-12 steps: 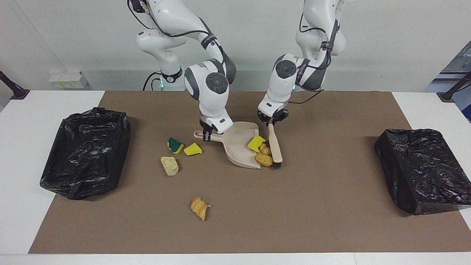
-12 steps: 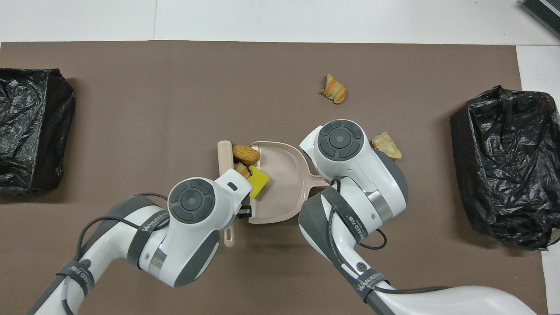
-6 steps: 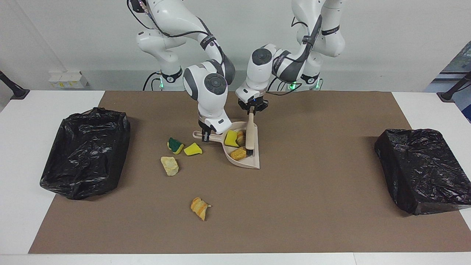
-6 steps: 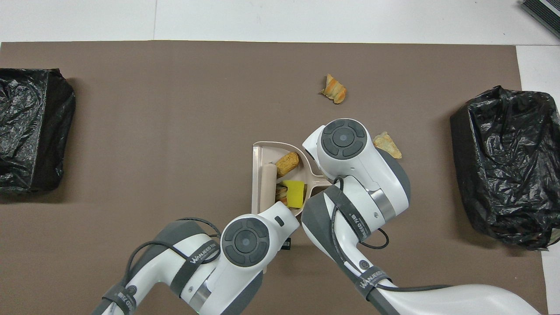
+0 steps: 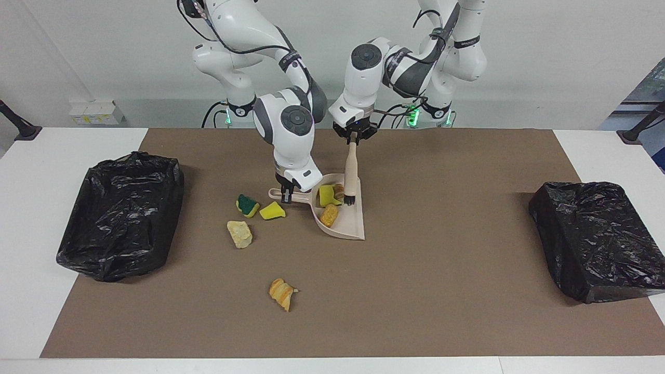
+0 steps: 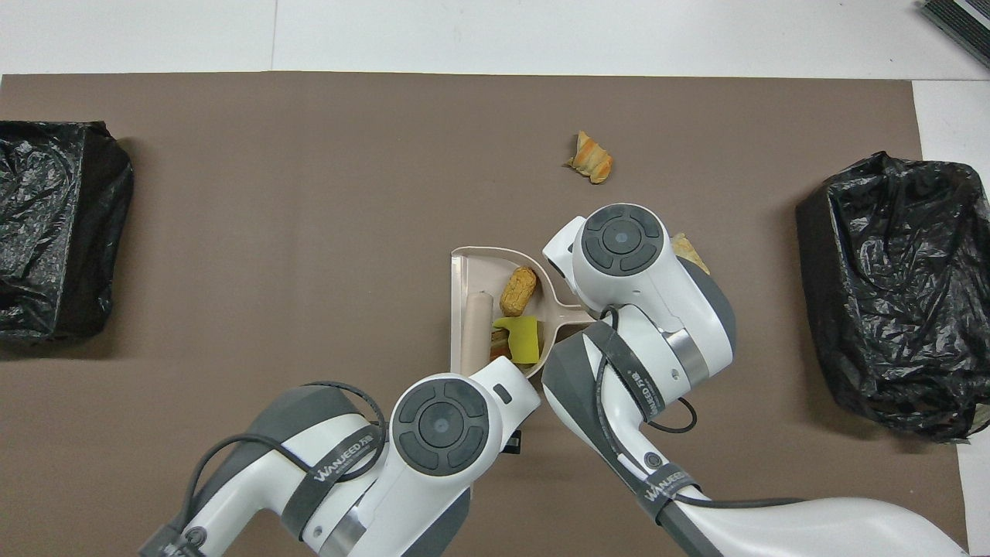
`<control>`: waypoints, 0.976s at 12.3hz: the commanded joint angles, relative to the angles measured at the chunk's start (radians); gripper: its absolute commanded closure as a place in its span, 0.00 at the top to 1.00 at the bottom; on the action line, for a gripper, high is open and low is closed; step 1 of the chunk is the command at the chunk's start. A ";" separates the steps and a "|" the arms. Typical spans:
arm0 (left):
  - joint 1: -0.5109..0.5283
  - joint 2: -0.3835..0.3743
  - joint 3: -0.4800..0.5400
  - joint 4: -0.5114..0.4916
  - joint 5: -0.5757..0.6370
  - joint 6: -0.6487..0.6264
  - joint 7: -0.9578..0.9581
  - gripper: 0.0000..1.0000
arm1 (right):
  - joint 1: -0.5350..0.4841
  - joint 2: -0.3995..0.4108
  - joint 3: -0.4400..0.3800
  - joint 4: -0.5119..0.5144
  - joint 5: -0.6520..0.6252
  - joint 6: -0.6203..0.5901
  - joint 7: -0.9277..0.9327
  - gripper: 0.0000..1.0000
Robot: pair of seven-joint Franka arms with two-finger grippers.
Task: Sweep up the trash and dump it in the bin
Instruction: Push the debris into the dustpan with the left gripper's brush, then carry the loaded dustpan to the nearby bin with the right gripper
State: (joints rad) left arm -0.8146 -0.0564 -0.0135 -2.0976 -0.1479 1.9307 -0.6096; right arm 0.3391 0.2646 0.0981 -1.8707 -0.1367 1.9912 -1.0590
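Observation:
Next, my left gripper releases the beige brush on the brown mat [image 6: 473, 506] between the dustpan and the mat's near edge.
My right gripper [image 5: 285, 194] is shut on the handle of the beige dustpan [image 5: 347, 227], whose lip rests on the brown mat. Three scraps lie in the pan: a yellow sponge piece [image 5: 326, 195], a tan bread lump [image 5: 329, 214] and a croissant-like lump [image 5: 338, 191]. My left gripper [image 5: 353, 137] is shut on the beige brush [image 5: 350, 174], which is held nearly level with its black bristles just over the pan. On the mat lie a green-topped sponge [image 5: 247, 204], a yellow sponge [image 5: 271, 210], a pale bread lump [image 5: 239, 234] and a croissant piece [image 5: 282, 294].
A bin lined with a black bag [image 5: 122, 213] stands at the right arm's end of the mat. A second one [image 5: 597, 239] stands at the left arm's end. In the overhead view the right arm covers the pan's handle [image 6: 568, 309] and most of the pale lump [image 6: 688, 251].
The brush swept the three scraps into the pan. My left gripper then rose, lifting the brush nearly level over the pan. The pan shifted slightly toward the right arm's end.

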 commanded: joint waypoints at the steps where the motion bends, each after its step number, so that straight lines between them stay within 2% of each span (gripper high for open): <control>1: 0.009 -0.037 -0.006 -0.010 -0.016 -0.068 -0.015 0.00 | -0.051 -0.010 0.009 -0.021 0.066 0.055 -0.136 0.00; 3: 0.000 -0.066 -0.014 -0.025 -0.018 -0.143 -0.091 0.00 | -0.071 -0.010 0.009 -0.005 0.075 0.060 -0.192 0.00; 5: -0.011 -0.114 -0.019 -0.092 -0.018 -0.142 -0.125 0.00 | -0.098 -0.027 0.009 0.019 0.144 0.040 -0.275 0.00; 7: -0.054 -0.204 -0.022 -0.215 -0.018 -0.110 -0.165 0.00 | -0.130 -0.053 0.009 0.038 0.158 -0.018 -0.331 0.00; 9: -0.141 -0.299 -0.028 -0.362 -0.021 -0.003 -0.237 0.00 | -0.172 -0.058 0.008 0.085 0.158 -0.086 -0.348 0.00; 11: -0.262 -0.319 -0.028 -0.413 -0.022 0.074 -0.358 0.00 | -0.215 -0.053 0.008 0.129 0.157 -0.136 -0.352 0.00; 12: -0.285 -0.318 -0.029 -0.427 -0.038 0.108 -0.369 0.00 | -0.238 -0.054 0.008 0.145 0.157 -0.161 -0.364 0.00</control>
State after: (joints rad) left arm -1.0361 -0.3268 -0.0549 -2.4624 -0.1618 1.9687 -0.9277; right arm 0.1459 0.2103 0.0954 -1.7616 -0.0088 1.8780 -1.3774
